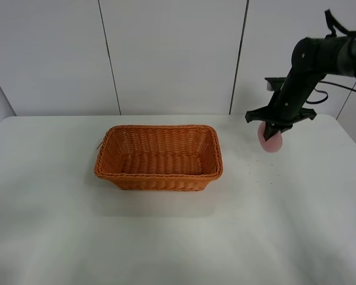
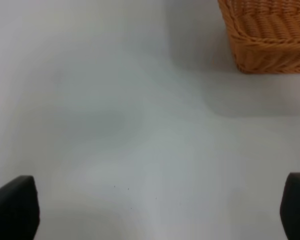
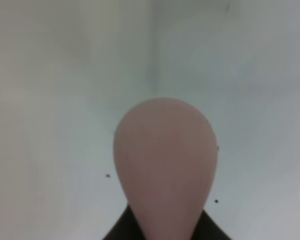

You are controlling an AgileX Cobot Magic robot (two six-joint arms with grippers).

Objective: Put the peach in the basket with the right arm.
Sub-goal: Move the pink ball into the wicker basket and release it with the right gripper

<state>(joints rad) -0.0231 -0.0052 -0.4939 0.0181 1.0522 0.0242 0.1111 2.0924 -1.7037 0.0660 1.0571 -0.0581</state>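
Next, I let go of the pink peach with my right gripper on the middle of the wicker basket's bottom (image 1: pixel 161 159).
The pink object (image 1: pixel 270 141) hangs above the table at the right, well to the right of the basket, with my right gripper (image 1: pixel 274 132) shut on it. In the right wrist view the object (image 3: pixel 166 160) fills the middle, its rounded end pointing away, with dark finger parts at its base. The orange-brown wicker basket (image 1: pixel 159 158) stands empty at the table's middle; one corner of the basket (image 2: pixel 270 35) shows in the left wrist view. My left gripper (image 2: pixel 155 210) is open over bare table, only its two dark fingertips (image 2: pixel 12 207) showing; it is out of the exterior view.
A white table (image 1: pixel 178 237) spans the scene, backed by a white panelled wall (image 1: pixel 172 53). The right arm (image 1: pixel 320 59) reaches in from the upper right. A few small dark specks dot the table (image 1: pixel 261 175) under the pink object.
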